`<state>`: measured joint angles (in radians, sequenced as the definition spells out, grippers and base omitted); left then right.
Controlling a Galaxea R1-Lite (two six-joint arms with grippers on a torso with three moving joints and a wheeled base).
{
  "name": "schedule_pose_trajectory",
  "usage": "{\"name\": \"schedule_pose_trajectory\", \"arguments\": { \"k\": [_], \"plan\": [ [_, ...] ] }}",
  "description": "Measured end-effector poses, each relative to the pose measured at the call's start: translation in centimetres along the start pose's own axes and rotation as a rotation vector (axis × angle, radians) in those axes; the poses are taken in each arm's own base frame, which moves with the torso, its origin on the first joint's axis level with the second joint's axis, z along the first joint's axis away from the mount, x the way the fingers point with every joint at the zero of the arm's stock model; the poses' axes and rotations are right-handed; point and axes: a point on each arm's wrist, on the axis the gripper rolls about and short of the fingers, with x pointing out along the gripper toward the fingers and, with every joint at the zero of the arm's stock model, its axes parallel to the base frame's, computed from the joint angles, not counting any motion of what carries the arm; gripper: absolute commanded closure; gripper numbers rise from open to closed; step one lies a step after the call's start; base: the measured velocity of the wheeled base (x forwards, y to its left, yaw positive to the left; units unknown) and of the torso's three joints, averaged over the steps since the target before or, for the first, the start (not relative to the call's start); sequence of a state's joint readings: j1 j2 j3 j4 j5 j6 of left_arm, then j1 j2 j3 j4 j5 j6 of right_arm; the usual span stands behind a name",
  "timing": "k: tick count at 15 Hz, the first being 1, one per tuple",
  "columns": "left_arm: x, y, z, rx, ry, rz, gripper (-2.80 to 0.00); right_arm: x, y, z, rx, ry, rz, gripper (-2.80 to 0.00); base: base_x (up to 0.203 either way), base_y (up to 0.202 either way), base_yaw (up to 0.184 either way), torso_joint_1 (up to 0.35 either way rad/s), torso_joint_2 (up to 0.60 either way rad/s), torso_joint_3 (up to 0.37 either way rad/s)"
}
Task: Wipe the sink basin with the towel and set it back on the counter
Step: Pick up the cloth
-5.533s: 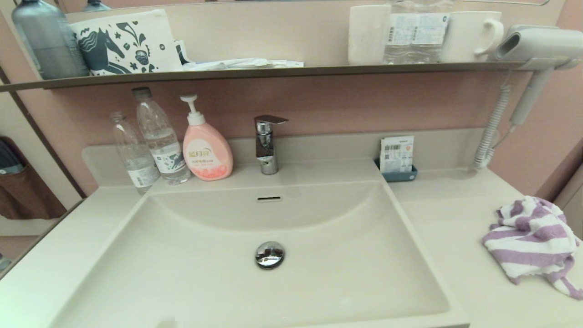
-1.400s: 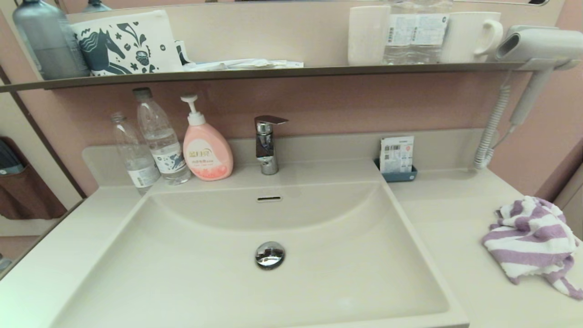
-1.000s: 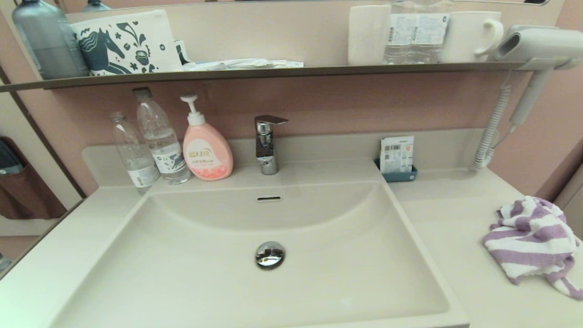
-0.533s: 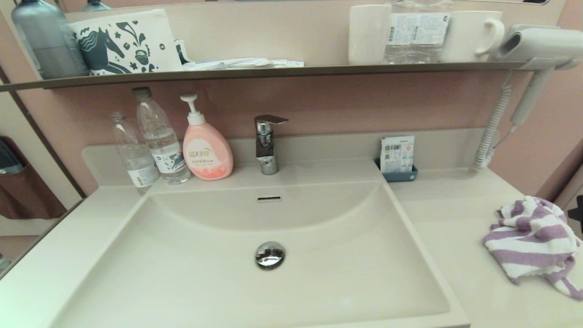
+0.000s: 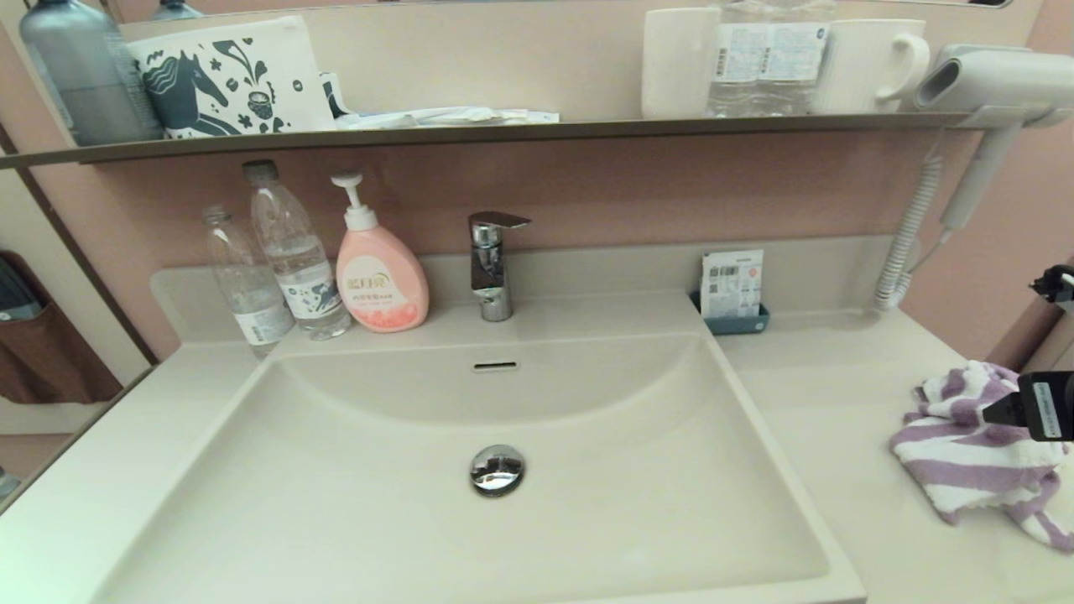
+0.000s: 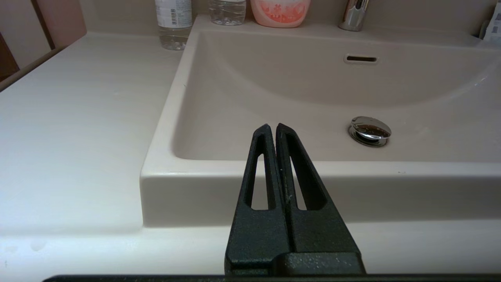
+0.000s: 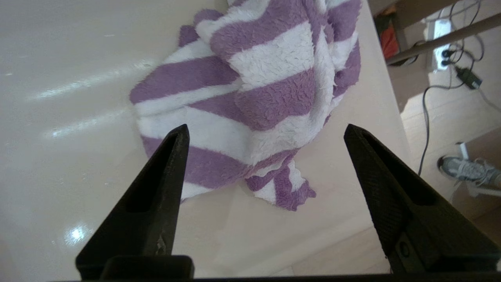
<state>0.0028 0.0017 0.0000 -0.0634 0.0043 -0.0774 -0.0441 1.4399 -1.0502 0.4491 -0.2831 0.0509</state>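
The robot's right gripper needs to close on the raised fold in the middle (image 5: 972, 422) (image 7: 279, 68) of the purple-and-white striped towel, with its fingers on both sides of that fold.
The purple-and-white striped towel (image 5: 973, 457) lies crumpled on the cream counter (image 5: 822, 394), to the right of the sink basin (image 5: 638, 470) and near the counter's right edge. My right gripper (image 7: 264, 131) hangs open just above the towel (image 7: 250, 90) without touching it. One of its black fingers (image 5: 1007, 409) shows at the right edge of the head view. The basin holds only its chrome drain plug (image 5: 497, 469) and overflow slot (image 5: 495, 366). My left gripper (image 6: 272, 127) is shut and empty, low in front of the basin's near rim (image 6: 352, 168), out of the head view.
A chrome faucet (image 5: 493, 264), a pink soap pump (image 5: 380, 281) and two water bottles (image 5: 294, 252) stand behind the basin. A blue tray with a packet (image 5: 732, 289) sits at the back right. A hair dryer (image 5: 982, 92) hangs by the dark shelf (image 5: 503, 132).
My right gripper has come into the head view from the right edge and now hangs over the towel. The towel has not moved.
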Motion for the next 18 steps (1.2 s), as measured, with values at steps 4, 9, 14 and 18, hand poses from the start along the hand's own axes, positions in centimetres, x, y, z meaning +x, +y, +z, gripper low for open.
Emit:
{"name": "schedule_pose_trajectory", "arguments": {
  "k": [4,9,14,18],
  "plan": [
    [0.0,0.0,0.0,0.0,0.0,0.0,0.0,2.7,-0.8,0.4,0.001,0.052,-0.025,-2.8,0.0,0.0,0.0,0.0,0.0,0.0],
    [0.0,0.0,0.0,0.0,0.0,0.0,0.0,5.9,-2.1,1.1,-0.013,0.066,0.026,-2.8,0.0,0.0,0.0,0.0,0.0,0.0],
    [0.0,0.0,0.0,0.0,0.0,0.0,0.0,8.1,-3.8,0.9,-0.076,0.111,0.08,-2.8,0.0,0.0,0.0,0.0,0.0,0.0],
    [0.0,0.0,0.0,0.0,0.0,0.0,0.0,10.0,-5.4,1.1,-0.038,0.144,0.049,-2.8,0.0,0.0,0.0,0.0,0.0,0.0]
  ]
}}
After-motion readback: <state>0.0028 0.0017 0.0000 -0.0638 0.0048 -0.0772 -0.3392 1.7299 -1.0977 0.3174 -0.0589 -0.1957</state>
